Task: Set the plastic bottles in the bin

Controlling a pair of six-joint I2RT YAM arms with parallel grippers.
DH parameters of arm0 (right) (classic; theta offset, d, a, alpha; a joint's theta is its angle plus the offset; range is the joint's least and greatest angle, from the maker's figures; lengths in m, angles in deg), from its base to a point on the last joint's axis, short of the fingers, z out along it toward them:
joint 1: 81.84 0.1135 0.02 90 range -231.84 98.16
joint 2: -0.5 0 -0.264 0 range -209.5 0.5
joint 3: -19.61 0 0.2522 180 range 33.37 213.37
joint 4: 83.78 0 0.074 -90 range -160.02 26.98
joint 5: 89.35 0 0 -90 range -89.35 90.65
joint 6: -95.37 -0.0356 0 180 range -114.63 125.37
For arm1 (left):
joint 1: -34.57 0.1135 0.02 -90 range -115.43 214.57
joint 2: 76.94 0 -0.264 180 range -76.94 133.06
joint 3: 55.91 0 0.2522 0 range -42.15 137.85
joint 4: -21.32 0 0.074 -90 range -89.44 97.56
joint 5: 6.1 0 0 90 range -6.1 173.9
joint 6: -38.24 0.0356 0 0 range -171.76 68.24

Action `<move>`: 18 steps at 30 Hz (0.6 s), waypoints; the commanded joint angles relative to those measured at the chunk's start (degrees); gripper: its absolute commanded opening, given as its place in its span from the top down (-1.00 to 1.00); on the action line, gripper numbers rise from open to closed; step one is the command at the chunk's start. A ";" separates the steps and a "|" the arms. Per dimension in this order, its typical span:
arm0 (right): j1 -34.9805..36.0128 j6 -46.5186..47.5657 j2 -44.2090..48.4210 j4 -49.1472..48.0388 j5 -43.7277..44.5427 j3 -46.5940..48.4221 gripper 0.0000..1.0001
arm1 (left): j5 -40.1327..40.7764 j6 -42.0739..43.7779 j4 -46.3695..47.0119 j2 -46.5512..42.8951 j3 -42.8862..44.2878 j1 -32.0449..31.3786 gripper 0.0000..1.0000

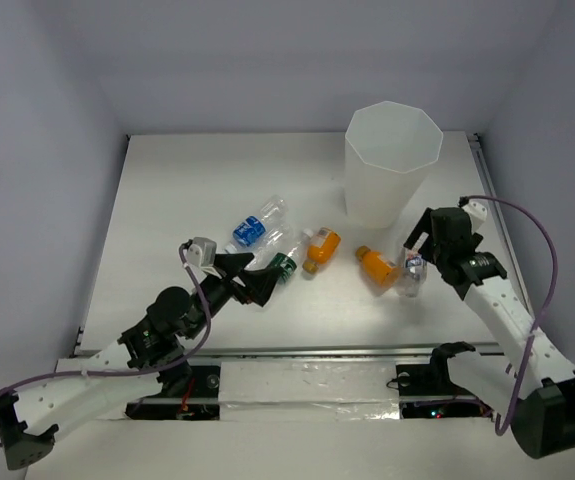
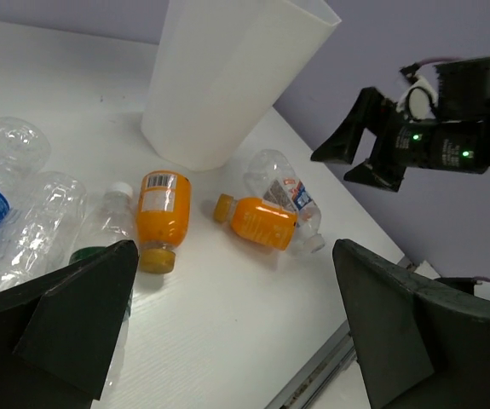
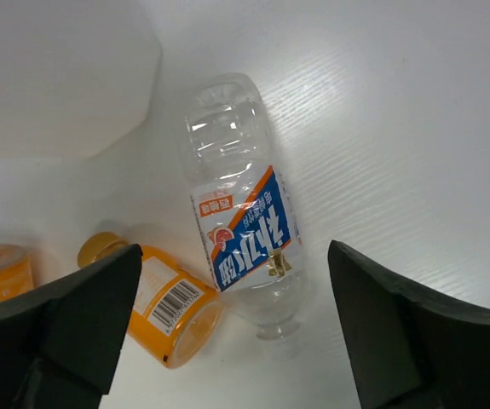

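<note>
The robot's right gripper will close around the middle of the clear bottle next to the orange bottle, on the blue-and-orange label (image 1: 413, 265) (image 3: 246, 228).
The bin (image 1: 392, 160) stands upright at the back right of the table; it also shows in the left wrist view (image 2: 227, 77). Several bottles lie on their sides in front of it. There is a clear bottle with a blue label (image 1: 252, 229), a green-labelled clear bottle (image 1: 283, 265), two orange bottles (image 1: 321, 247) (image 1: 377, 266), and a clear bottle with a blue-and-orange label (image 3: 240, 230). My left gripper (image 1: 256, 277) is open and empty beside the green-labelled bottle (image 2: 100, 251). My right gripper (image 3: 236, 332) is open and empty just above the blue-and-orange labelled bottle, with one orange bottle (image 3: 164, 302) next to it.
The bin's wall (image 3: 57, 68) is close behind the right gripper. A metal rail (image 1: 297, 352) runs along the table's near edge. Grey walls enclose the table (image 1: 197, 180) on three sides.
</note>
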 commanded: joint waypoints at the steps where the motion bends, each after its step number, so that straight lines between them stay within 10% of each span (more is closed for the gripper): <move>1: -4.31 2.72 -2.61 -2.35 -4.99 1.18 -0.96 | -0.61 1.02 5.95 -2.53 -1.65 -0.16 -0.98; 18: -6.79 7.82 -25.29 -2.18 -13.61 8.03 -1.00 | 0.97 1.37 4.38 -6.58 -3.68 -1.91 -0.98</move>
